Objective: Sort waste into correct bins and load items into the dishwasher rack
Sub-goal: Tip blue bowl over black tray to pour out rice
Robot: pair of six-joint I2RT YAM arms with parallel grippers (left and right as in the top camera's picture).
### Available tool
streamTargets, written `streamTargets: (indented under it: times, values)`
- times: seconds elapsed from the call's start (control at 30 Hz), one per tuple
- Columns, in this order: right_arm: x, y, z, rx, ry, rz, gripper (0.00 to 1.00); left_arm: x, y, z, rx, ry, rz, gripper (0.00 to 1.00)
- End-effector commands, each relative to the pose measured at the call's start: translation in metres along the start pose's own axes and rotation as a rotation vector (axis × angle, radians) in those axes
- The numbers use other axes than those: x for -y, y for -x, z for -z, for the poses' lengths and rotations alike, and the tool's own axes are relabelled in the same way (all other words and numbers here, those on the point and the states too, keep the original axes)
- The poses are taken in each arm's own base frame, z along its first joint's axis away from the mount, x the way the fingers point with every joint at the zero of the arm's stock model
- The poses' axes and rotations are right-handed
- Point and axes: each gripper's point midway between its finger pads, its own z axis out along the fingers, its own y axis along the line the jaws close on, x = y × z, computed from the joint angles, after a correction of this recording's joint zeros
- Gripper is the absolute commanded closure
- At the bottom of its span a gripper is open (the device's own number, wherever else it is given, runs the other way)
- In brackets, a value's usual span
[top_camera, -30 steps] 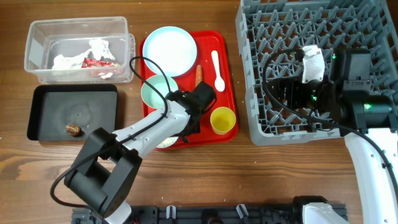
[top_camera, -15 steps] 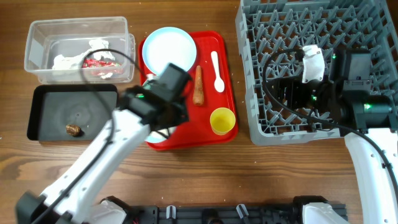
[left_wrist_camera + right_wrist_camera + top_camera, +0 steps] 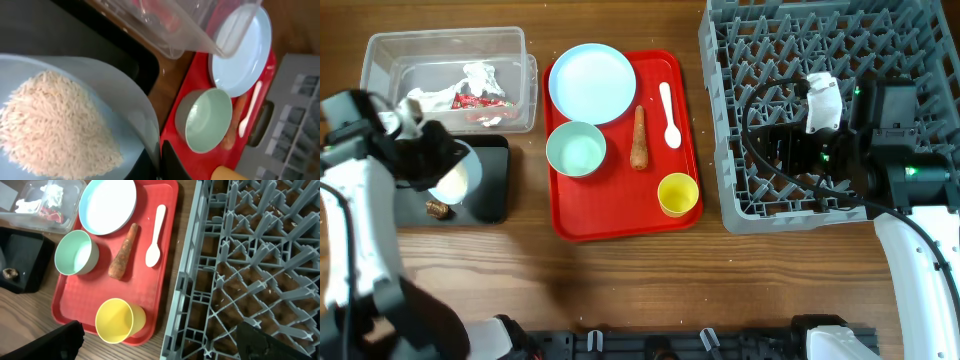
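Next, I let go of the pale blue bowl, now held above the black tray, with my left gripper on the red tray point(image 3: 592, 206), between the second bowl and the tray's front edge.
My left gripper point(image 3: 460, 172) is shut on the rim of a pale blue bowl point(image 3: 115, 95) holding white rice point(image 3: 50, 130), above the black tray point(image 3: 492, 200). A brown lump point(image 3: 438, 208) lies in that tray. The clear tub point(image 3: 445, 45) holds the red wrapper point(image 3: 475, 100) and white paper point(image 3: 478, 72). On the red tray point(image 3: 620, 225) are the plate point(image 3: 592, 83), the second bowl point(image 3: 576, 149), the carrot point(image 3: 639, 137), the spoon point(image 3: 668, 113) and the yellow cup point(image 3: 678, 193). My right gripper point(image 3: 162, 342) is open and empty over the grey rack point(image 3: 820, 40).
The red tray lies between the bins on the left and the rack on the right. In the right wrist view the cup point(image 3: 117, 320) stands next to the rack's left wall point(image 3: 185, 280). Bare wood runs along the table's front.
My left arm lifted the rice bowl off the red tray and swung it left over the black tray. The right arm has not moved.
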Motion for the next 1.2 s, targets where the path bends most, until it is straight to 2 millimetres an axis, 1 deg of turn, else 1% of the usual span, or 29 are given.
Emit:
streamTargets:
  times: [0.0,0.07,0.1,0.17,0.23,0.27,0.33,0.4,0.47,0.57,0.6,1.07,1.1,1.17]
  values:
    - [-0.001,0.006,0.004,0.017,-0.001,-0.005,0.00,0.007,0.010,-0.011,-0.056,-0.290,-0.018,0.96]
    - [-0.001,0.007,0.004,0.017,-0.002,-0.005,0.00,0.004,0.015,-0.013,-0.070,-0.417,0.027,0.96]
    - [-0.001,0.007,0.004,0.017,-0.002,-0.005,0.00,0.006,0.018,-0.008,-0.062,-0.496,0.039,0.96]
    - [-0.001,0.007,0.004,0.017,-0.002,-0.004,0.00,0.011,0.025,0.007,-0.034,-0.597,0.060,0.96]
    - [-0.001,0.007,0.004,0.017,-0.002,-0.005,0.00,0.016,0.031,0.025,-0.003,-0.709,0.092,0.96]
    - [-0.001,0.006,0.004,0.017,-0.001,-0.005,0.00,0.018,0.035,0.038,0.016,-0.779,0.116,0.96]
    - [-0.001,0.006,0.004,0.017,-0.001,-0.005,0.00,0.013,0.037,0.053,0.033,-0.838,0.174,0.96]
    - [-0.001,0.006,0.004,0.017,-0.001,-0.005,0.00,0.009,0.037,0.056,0.032,-0.840,0.207,0.96]
    - [-0.001,0.006,0.004,0.017,-0.001,-0.005,0.00,0.012,0.037,0.059,0.031,-0.863,0.214,0.96]
    - [-0.001,0.006,0.004,0.017,-0.001,-0.005,0.00,0.021,0.040,0.072,0.038,-0.957,0.219,0.96]
    - [-0.001,0.006,0.004,0.016,-0.001,-0.005,0.00,0.023,0.040,0.075,0.023,-0.978,0.250,0.96]
    - [-0.001,0.005,0.004,0.010,-0.001,-0.007,0.00,0.023,0.039,0.074,0.014,-0.970,0.266,0.96]
    - [-0.001,0.005,0.004,0.010,-0.001,-0.007,0.00,0.021,0.037,0.071,0.005,-0.954,0.280,0.96]
    - [-0.001,0.005,0.004,0.010,-0.001,-0.008,0.01,0.012,0.031,0.058,-0.020,-0.853,0.304,0.96]
